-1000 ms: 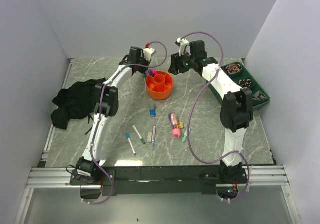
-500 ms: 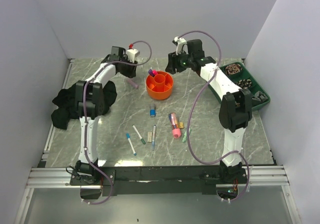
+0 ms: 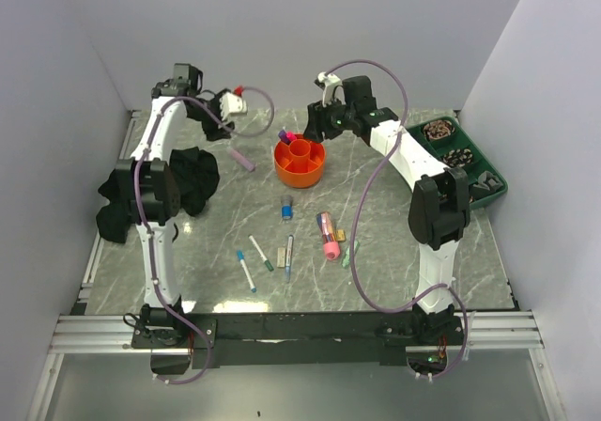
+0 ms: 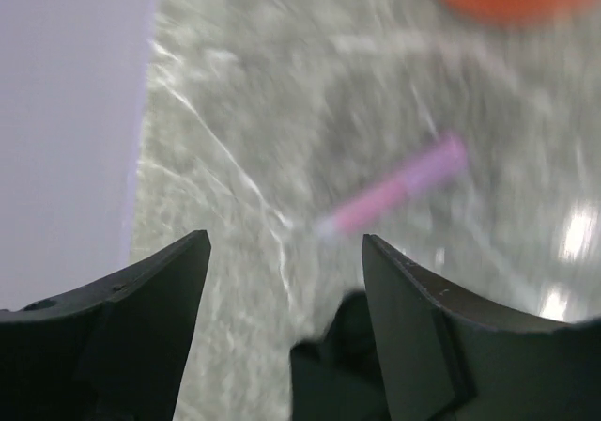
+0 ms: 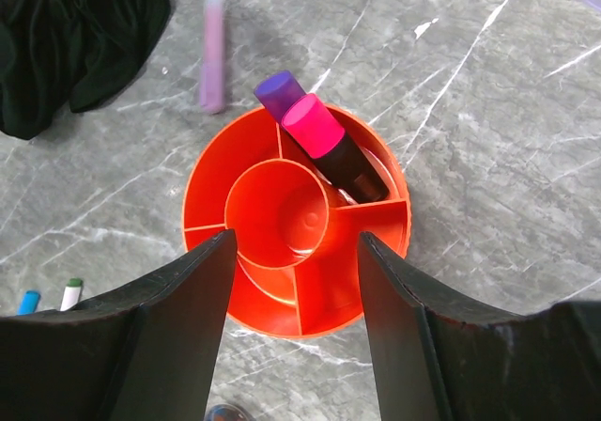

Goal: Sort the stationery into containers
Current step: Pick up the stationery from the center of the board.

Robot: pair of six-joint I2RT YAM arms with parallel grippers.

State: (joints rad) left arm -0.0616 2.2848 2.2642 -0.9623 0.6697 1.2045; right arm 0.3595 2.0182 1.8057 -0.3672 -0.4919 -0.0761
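Observation:
The cap of the lilac-pink pen (image 3: 250,166) (image 4: 439,162), at the pen's end nearer the orange holder, will be gripped by my left gripper.
The orange holder (image 3: 300,160) stands at mid-table, with a purple highlighter (image 5: 280,92) and a pink highlighter (image 5: 315,130) leaning in one ring compartment. A lilac-pink pen (image 3: 243,161) lies on the table left of the orange holder (image 5: 296,224), apart from it. My left gripper (image 3: 218,128) hangs open and empty high at the back left; its wrist view shows the blurred pen (image 4: 394,188) beyond the left gripper (image 4: 285,247). My right gripper (image 3: 313,125) hovers open over the holder, and the right gripper (image 5: 296,242) has nothing between its fingers. Several pens, markers and erasers (image 3: 286,242) lie on the near table.
A black cloth bundle (image 3: 150,191) lies at the left, near the lilac pen. A dark green compartment tray (image 3: 465,158) stands at the right edge. Grey walls close in the table on three sides.
My left gripper opened and let go of the lilac-pink pen, which now lies left of the holder. The left arm swung away to the back left. The right gripper drifted slightly left.

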